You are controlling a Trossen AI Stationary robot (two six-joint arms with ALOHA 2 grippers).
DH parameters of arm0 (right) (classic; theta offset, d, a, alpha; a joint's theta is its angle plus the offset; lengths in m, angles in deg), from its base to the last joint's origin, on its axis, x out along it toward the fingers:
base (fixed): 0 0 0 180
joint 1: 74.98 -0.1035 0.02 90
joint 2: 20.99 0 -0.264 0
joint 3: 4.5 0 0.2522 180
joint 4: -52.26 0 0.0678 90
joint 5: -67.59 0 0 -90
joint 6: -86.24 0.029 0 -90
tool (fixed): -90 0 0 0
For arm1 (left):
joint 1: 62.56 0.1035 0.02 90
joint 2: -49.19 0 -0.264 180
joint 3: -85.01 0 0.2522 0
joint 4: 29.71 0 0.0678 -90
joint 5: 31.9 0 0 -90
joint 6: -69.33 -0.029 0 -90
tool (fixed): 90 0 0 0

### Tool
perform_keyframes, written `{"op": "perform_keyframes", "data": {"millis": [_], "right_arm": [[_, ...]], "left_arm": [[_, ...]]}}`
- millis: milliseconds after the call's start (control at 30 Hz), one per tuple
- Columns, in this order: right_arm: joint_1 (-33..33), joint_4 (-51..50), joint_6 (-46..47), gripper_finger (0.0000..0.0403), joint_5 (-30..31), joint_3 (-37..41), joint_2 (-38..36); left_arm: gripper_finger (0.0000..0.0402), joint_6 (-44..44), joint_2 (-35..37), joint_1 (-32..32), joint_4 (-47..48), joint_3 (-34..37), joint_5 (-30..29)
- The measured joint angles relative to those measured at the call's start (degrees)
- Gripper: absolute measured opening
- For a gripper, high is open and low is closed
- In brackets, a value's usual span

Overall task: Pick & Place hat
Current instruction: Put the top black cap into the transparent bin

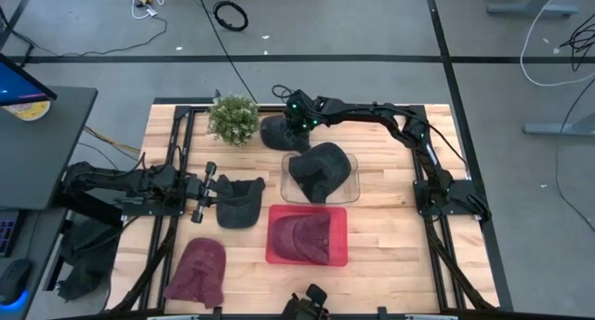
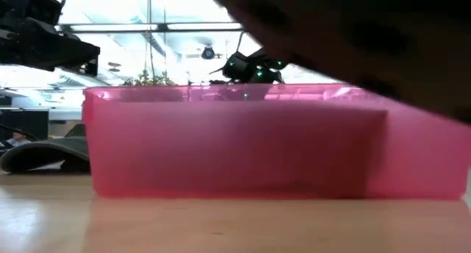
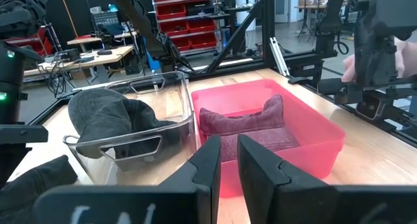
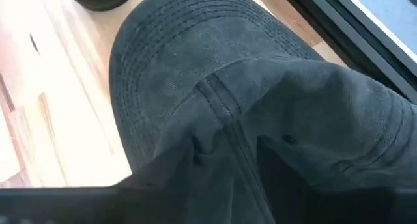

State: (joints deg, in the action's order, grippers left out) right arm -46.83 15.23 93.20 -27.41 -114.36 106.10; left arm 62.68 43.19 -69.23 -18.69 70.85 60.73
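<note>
My right gripper's fingers are straddling the top of the dark grey hat behind the hat's brim, so I need to open them and pinch the top's seam closer to the brim (image 4: 219, 99).
A dark grey hat (image 1: 272, 134) lies on the table at the far middle, beside a potted plant (image 1: 233, 118). My right gripper (image 1: 292, 123) slants down onto its crown (image 4: 195, 68), which fills the right wrist view; the jaws look open, one on each side of the crown's seam ridge (image 4: 218, 113). My left gripper (image 1: 216, 194) waits level at the table's left with a narrow gap (image 3: 229, 152) and nothing in it. Another dark hat (image 1: 238, 202) lies just before it. My right gripper comes at the hat's crown from above and the right, slanting down, a raised fold of cloth along the seam (image 4: 225, 149) between its fingers. The dark cloth hides the fingertips, so I cannot tell whether they touch it. The hat rests on the table.
A clear bin (image 1: 351, 182) at the middle holds a dark hat (image 1: 319, 169). Nearer the front edge, a red bin (image 1: 337, 255) holds a maroon hat (image 3: 244, 123). Another maroon hat (image 1: 197, 272) lies at the near left. Black frame rails (image 1: 181, 148) border the table.
</note>
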Motion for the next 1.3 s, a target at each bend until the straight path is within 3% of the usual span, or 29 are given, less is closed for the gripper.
{"op": "perform_keyframes", "data": {"millis": [133, 733, 933, 1133, 1300], "right_arm": [[0.0, 0.4, -6.4, 0.0135, 0.4, 0.0, 0.0], [-0.1, 2.5, -27.0, 0.0062, -3.7, 0.0, 0.0], [0.0, 8.7, -26.3, 0.0039, -8.9, 0.0, -0.4], [0.0, 10.9, -20.8, 0.0006, -8.4, 0.0, -1.6], [0.6, 9.6, -9.9, 0.0024, -6.6, 0.0, -2.8]], "left_arm": [[0.0055, 0.0, 0.0, 0.0, 0.0, 0.0, 0.0], [0.0055, 0.0, 0.0, 0.0, 0.0, 0.0, 0.0], [0.0055, 0.0, 0.0, 0.0, 0.0, 0.0, 0.0], [0.0055, 0.0, 0.0, 0.0, 0.0, 0.0, 0.0], [0.0055, 0.0, 0.0, 0.0, 0.0, 0.0, 0.0]]}}
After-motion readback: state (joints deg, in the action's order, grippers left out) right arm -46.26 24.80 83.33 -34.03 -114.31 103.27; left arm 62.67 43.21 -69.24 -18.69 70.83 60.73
